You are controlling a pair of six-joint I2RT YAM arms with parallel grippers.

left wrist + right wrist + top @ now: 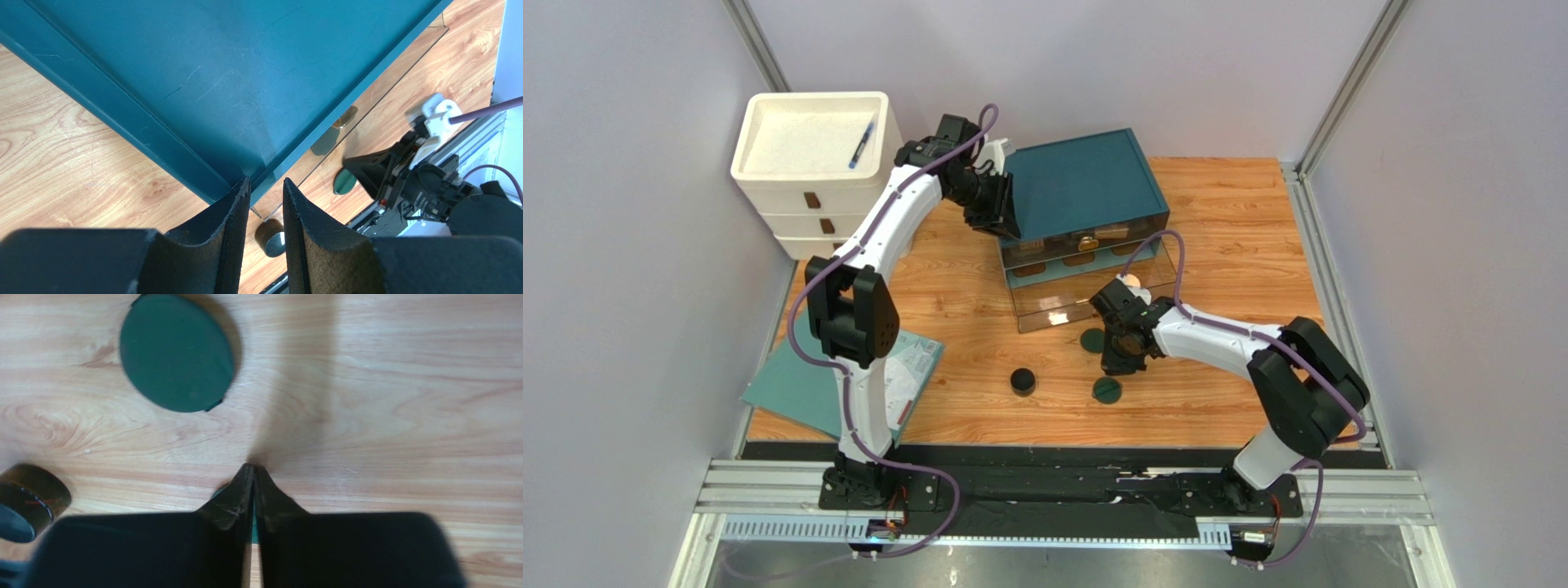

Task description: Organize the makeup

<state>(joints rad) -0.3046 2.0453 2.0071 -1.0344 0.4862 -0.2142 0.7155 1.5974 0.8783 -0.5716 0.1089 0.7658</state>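
The robot's right gripper is shut at the far edge of the nearer dark green disc, so it should open and pinch closer to the disc's middle [1107, 391] before lifting.
My right gripper [1123, 353] [253, 468] is shut low over the wood, with a sliver of a dark green disc [252, 522] showing beneath its fingers. A second dark green disc [176, 352] [1107, 390] lies flat nearby. A black round jar [1022, 381] [24, 502] [270, 236] stands in front of the teal organizer box [1087, 184]. My left gripper [994, 211] [266, 182] is at the left front corner of the teal lid [233, 79], fingers a narrow gap apart with nothing between them. A gold latch shows on the front of the box's dark upper drawer.
A clear tray [1075, 300] sticks out in front of the box. White stacked drawers [799, 184] stand at the back left with a blue pen [862, 145] on top. A teal booklet [811, 386] lies at the left front edge. Grey walls close in both sides.
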